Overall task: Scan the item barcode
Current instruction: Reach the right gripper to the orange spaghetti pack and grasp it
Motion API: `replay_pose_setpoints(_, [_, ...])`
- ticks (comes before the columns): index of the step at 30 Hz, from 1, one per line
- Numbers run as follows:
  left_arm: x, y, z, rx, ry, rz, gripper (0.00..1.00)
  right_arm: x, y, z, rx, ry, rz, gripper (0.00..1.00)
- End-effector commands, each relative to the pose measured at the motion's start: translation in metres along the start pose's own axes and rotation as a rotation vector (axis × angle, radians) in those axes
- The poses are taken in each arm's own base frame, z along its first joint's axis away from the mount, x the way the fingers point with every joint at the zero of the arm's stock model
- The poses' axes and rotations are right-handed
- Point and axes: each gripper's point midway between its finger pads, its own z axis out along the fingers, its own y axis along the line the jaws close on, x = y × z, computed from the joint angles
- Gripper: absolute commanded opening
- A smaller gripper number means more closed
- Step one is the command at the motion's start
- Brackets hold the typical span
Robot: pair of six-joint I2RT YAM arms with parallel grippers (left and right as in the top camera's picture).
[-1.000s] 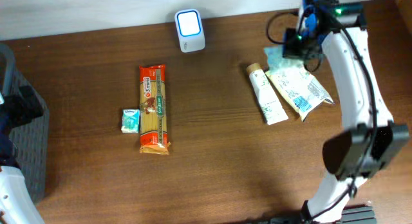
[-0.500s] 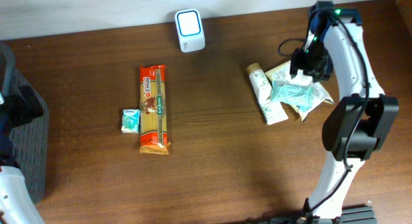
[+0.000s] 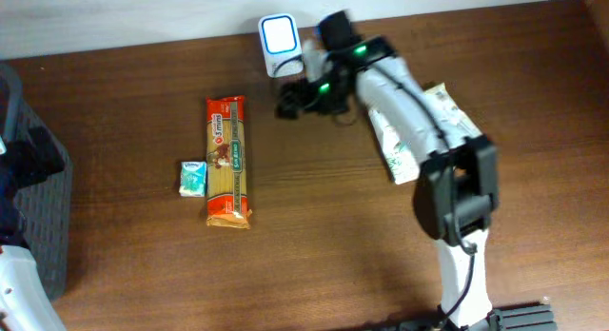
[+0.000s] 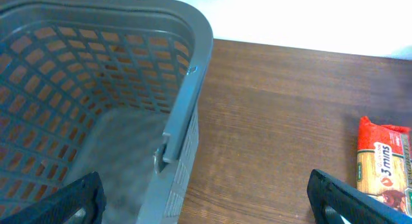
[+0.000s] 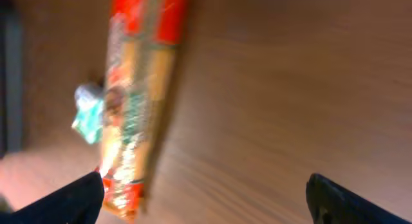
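Next, I move my right gripper to the orange-red pasta packet and close it on the middle of the packet, at its green label (image 3: 236, 156) (image 5: 134, 113).
A white barcode scanner (image 3: 279, 44) with a blue screen stands at the back of the table. An orange-red pasta packet (image 3: 228, 160) lies left of centre, with a small teal box (image 3: 193, 178) beside it. My right gripper (image 3: 290, 101) hovers open and empty just below the scanner, right of the pasta packet's top. In the right wrist view the pasta packet (image 5: 138, 89) and the teal box (image 5: 87, 114) are blurred, ahead of the right gripper (image 5: 206, 205). My left gripper (image 4: 206, 205) is open and empty over the rim of the grey basket (image 4: 187, 89).
A white tube (image 3: 398, 155) and a green-and-white pouch (image 3: 455, 117) lie at the right, partly under the right arm. The grey basket (image 3: 38, 226) stands at the table's left edge. The pasta packet (image 4: 383, 169) shows at the right of the left wrist view.
The right gripper opened and let go of the green-and-white pouch onto the pile at the right. Then it swung left to just below the scanner. The left arm has not moved.
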Motion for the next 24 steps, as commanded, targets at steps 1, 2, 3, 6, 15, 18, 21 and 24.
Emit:
replay_pose_setpoints(1, [-0.006,0.002,-0.005,-0.006,-0.021,0.013,0.99,0.012,0.047,0.049,-0.05,0.026,-0.058,0.99])
replay_pose_setpoints(2, [-0.006,0.002,-0.005,-0.006,-0.021,0.013,0.99,0.013,0.057,0.073,-0.002,0.004,-0.056,0.89])
replay_pose_setpoints(3, [-0.006,0.002,-0.005,-0.006,-0.021,0.013,0.99,0.014,0.057,0.083,0.035,-0.006,-0.047,0.81])
replay_pose_setpoints(6, [-0.007,0.002,-0.005,-0.006,-0.022,0.013,0.99,0.021,0.058,0.111,0.137,-0.031,-0.022,0.77])
replay_pose_setpoints(15, [-0.006,0.002,-0.005,-0.006,-0.021,0.013,0.99,0.039,0.046,0.156,0.15,0.013,0.051,0.56])
replay_pose_setpoints(18, [-0.007,0.002,-0.005,-0.006,-0.022,0.013,0.99,0.038,0.045,0.155,0.151,0.012,0.053,0.5])
replay_pose_setpoints(21, [-0.007,0.002,-0.005,-0.006,-0.022,0.013,0.99,0.042,0.042,0.16,0.15,0.015,0.052,0.39])
replay_pose_setpoints(24, [-0.006,0.002,-0.005,-0.006,-0.021,0.013,0.99,0.051,0.037,0.165,0.152,0.035,0.058,0.23])
